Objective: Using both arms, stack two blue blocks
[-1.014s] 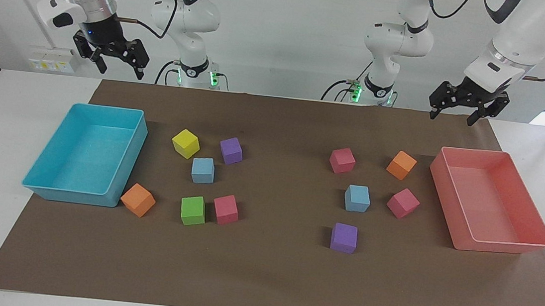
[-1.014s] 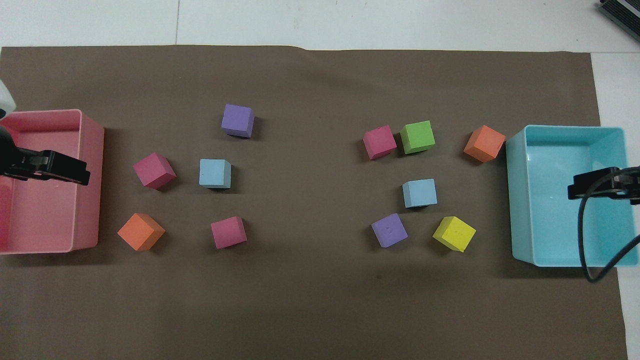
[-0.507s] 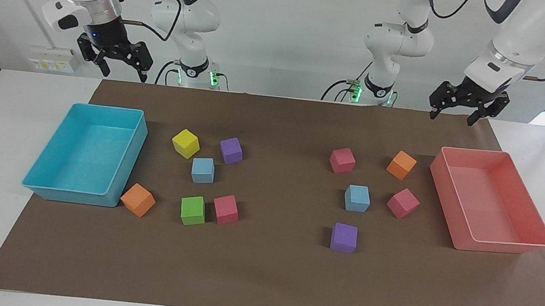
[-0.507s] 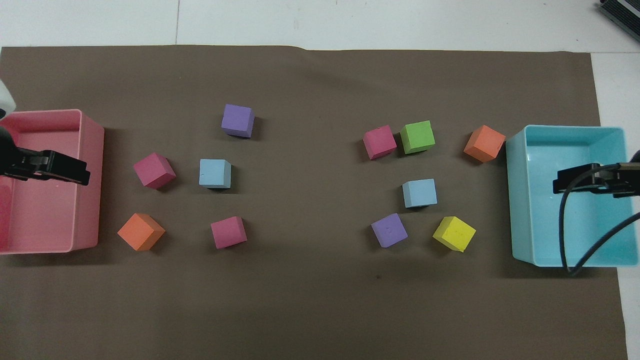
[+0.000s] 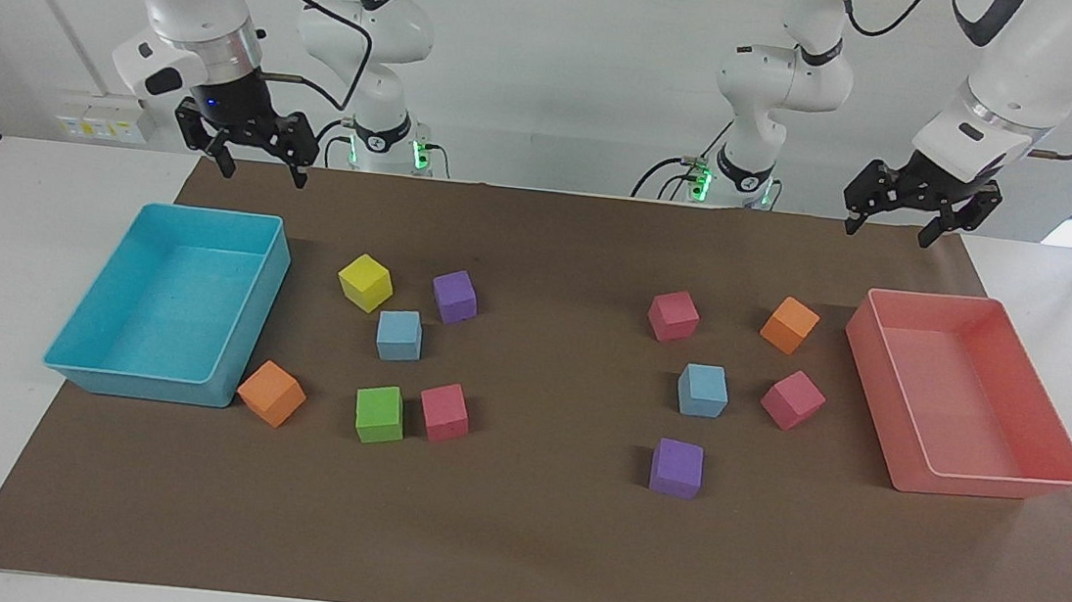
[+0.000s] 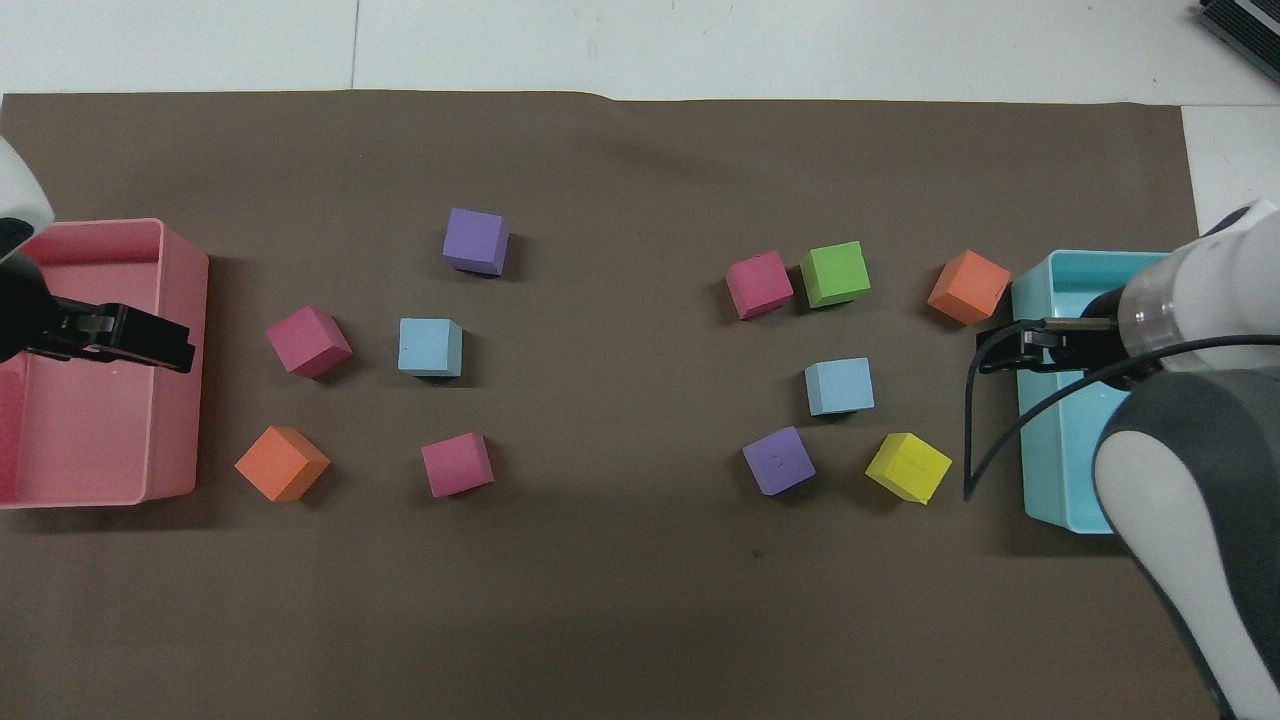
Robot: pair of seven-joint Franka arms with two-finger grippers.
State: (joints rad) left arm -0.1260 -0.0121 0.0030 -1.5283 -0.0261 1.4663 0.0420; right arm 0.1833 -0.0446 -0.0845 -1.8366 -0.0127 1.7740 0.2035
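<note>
Next, I move my right gripper to the blue block [image 6: 839, 386] between the green cube and the purple cube and close it there.
One blue block [image 5: 399, 335] [image 6: 839, 386] lies on the brown mat toward the right arm's end, among other cubes. The second blue block [image 5: 702, 390] [image 6: 430, 346] lies toward the left arm's end. My right gripper [image 5: 263, 172] [image 6: 1010, 352] is open and empty, up in the air over the rim of the turquoise tray [image 5: 210, 214] that faces the cubes. My left gripper [image 5: 887, 229] [image 6: 150, 345] is open and empty, raised over the pink tray [image 5: 934, 300]. Neither gripper touches a block.
Around the first blue block lie a yellow [image 5: 366, 282], purple [image 5: 455, 295], green [image 5: 380, 414], pink [image 5: 444, 411] and orange cube [image 5: 271, 393]. Around the second lie two pink cubes [image 5: 673, 315] [image 5: 792, 399], an orange [image 5: 789, 324] and a purple one [image 5: 676, 468].
My right gripper has moved from over the turquoise tray toward the cubes and now hangs over the tray's rim. The left gripper has barely moved. No block has moved.
</note>
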